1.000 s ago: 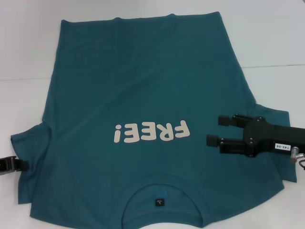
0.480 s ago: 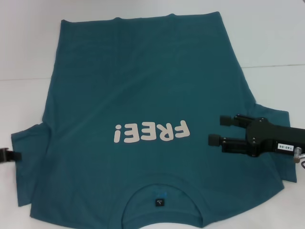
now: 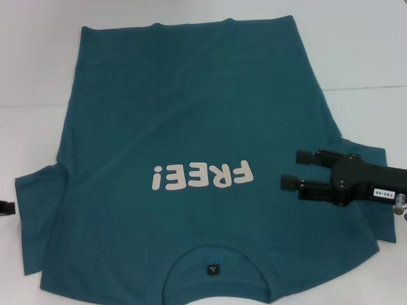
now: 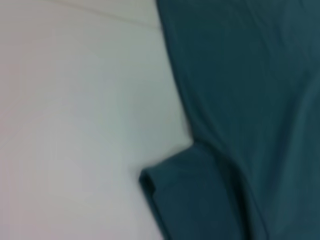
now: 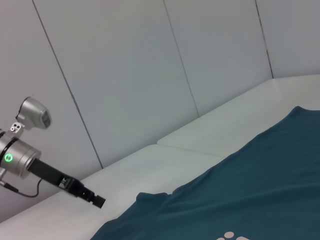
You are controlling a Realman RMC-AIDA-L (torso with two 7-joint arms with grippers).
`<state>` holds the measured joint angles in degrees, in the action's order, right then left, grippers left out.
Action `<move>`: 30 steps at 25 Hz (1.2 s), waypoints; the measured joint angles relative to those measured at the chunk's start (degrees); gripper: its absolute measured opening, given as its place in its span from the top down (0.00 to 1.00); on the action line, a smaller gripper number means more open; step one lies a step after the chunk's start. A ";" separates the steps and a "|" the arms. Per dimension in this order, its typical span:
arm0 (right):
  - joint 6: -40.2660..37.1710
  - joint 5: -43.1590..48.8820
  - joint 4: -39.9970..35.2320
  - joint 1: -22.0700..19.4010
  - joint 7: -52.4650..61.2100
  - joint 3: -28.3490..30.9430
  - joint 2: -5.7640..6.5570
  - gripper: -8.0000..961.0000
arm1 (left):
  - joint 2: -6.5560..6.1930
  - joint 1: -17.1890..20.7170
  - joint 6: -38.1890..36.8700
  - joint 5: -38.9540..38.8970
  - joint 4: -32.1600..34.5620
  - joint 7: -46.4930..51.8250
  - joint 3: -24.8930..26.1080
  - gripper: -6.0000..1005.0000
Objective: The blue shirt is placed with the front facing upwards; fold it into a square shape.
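Note:
A deep crease runs where the sleeve joins the side of the blue shirt, so the robot's left gripper should grab the sleeve's cuff [image 3: 23,219] and pull it out before folding.
The blue shirt [image 3: 191,121] lies spread flat on the white table, front up. Its off-white "FREE!" print [image 3: 202,176] faces me, and the round neck with its dark label [image 3: 212,269] lies at the near edge. My right gripper [image 3: 297,169] hovers over the shirt's right side beside the print. It is open, with nothing between its fingers. Only a dark tip of my left gripper [image 3: 5,207] shows at the picture's left edge, just off the left sleeve [image 3: 38,190]. The left wrist view shows that sleeve [image 4: 190,200] on bare table. The right wrist view shows the left gripper [image 5: 95,200] beyond the shirt [image 5: 240,195].
The white table [image 3: 356,57] extends around the shirt on the far, left and right sides, with a seam line across it. Pale wall panels [image 5: 125,75] stand behind the table in the right wrist view.
My left gripper has drawn back leftward off the left sleeve, almost out of the head view. The right gripper has shifted slightly to the right. The left sleeve has settled flatter, but the rest of the shirt has not moved.

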<state>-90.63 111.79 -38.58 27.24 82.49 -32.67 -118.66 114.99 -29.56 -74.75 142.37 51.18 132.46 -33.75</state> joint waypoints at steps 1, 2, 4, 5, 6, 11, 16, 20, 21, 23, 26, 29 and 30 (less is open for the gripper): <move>0.00 0.00 0.00 0.00 0.00 0.04 0.01 0.05 | 0.15 0.17 0.00 0.13 -0.10 0.06 0.05 0.95; 0.00 0.00 0.00 0.00 0.01 0.10 0.01 0.05 | 0.32 0.30 -0.08 0.17 -0.11 0.09 0.05 0.95; 0.00 0.00 -0.05 0.01 0.02 0.22 0.01 0.05 | 1.36 0.77 -0.06 0.73 0.80 0.55 -0.34 0.95; 0.01 0.00 -0.10 0.07 0.02 0.26 0.01 0.05 | 2.04 0.98 0.01 1.33 1.60 1.12 -0.57 0.95; 0.04 0.00 -0.12 0.12 0.03 0.27 0.01 0.05 | 2.83 1.14 0.16 1.91 2.68 1.64 -0.64 0.95; -0.14 -0.01 -1.04 0.41 0.96 0.27 -0.02 0.05 | 4.64 1.11 -0.20 2.83 5.58 2.97 -0.68 0.82; -0.20 0.00 -1.73 0.44 2.08 0.25 -0.02 0.05 | 4.53 1.03 -0.22 2.97 5.93 4.33 -0.73 0.67; 0.09 0.00 -1.76 0.62 2.15 0.08 -0.07 0.05 | 4.38 0.65 0.89 4.71 5.33 5.23 -0.78 0.55; 0.17 0.00 -1.76 0.73 2.15 -0.01 -0.13 0.05 | 4.43 0.57 1.05 5.04 5.36 5.29 -0.79 0.52; 0.19 0.02 -1.76 0.99 2.15 -0.18 -0.21 0.05 | 4.55 0.14 1.65 5.95 5.37 5.36 -0.80 0.46; 0.34 0.21 -1.76 1.32 2.15 -0.29 -0.30 0.05 | 4.62 -0.32 2.48 6.29 4.60 5.39 -1.09 0.37; 0.49 0.29 -1.76 1.42 2.15 -0.29 -0.32 0.05 | 4.45 -0.94 2.99 6.35 2.69 5.41 -1.41 0.22; 0.50 0.30 -1.76 1.42 2.15 -0.29 -0.33 0.05 | 4.30 -1.19 3.07 6.37 2.08 5.42 -1.43 0.16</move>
<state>-90.13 112.09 -40.34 28.66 84.64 -32.96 -118.99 119.29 -30.75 -71.69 148.74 53.25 137.88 -35.19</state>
